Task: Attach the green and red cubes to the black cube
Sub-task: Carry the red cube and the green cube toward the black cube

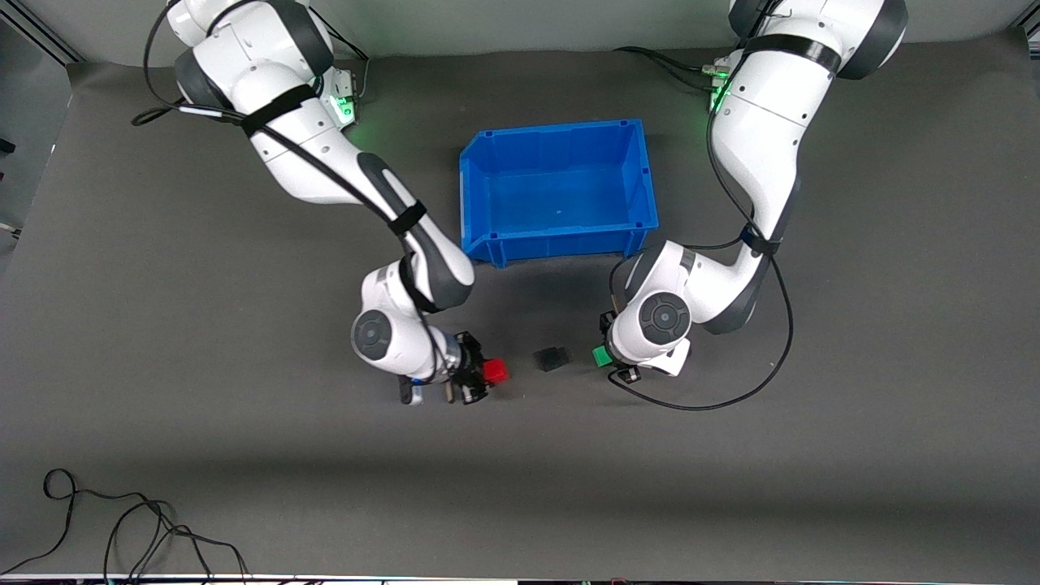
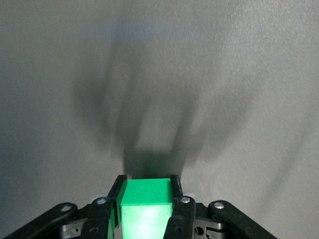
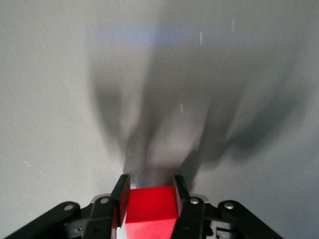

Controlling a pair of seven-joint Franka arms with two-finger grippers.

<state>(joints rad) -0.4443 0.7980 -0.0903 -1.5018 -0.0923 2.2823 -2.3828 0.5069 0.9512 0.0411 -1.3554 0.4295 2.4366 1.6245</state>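
Observation:
My left gripper needs to release the green cube on the mat (image 1: 577, 351) against the black cube, on the opposite side from the red cube.
The black cube (image 1: 552, 357) lies on the grey mat, nearer to the front camera than the blue bin. My left gripper (image 1: 603, 355) is shut on the green cube (image 1: 600, 356) beside the black cube, toward the left arm's end; the green cube (image 2: 145, 209) sits between the fingers (image 2: 176, 191) in the left wrist view. My right gripper (image 1: 490, 372) is shut on the red cube (image 1: 495, 372) beside the black cube, toward the right arm's end; the red cube (image 3: 151, 208) sits between the fingers (image 3: 121, 193) in the right wrist view. Both cubes stand apart from the black cube.
An empty blue bin (image 1: 478, 183) stands on the mat farther from the front camera than the cubes. Black cables (image 1: 122, 528) lie at the table's front edge toward the right arm's end.

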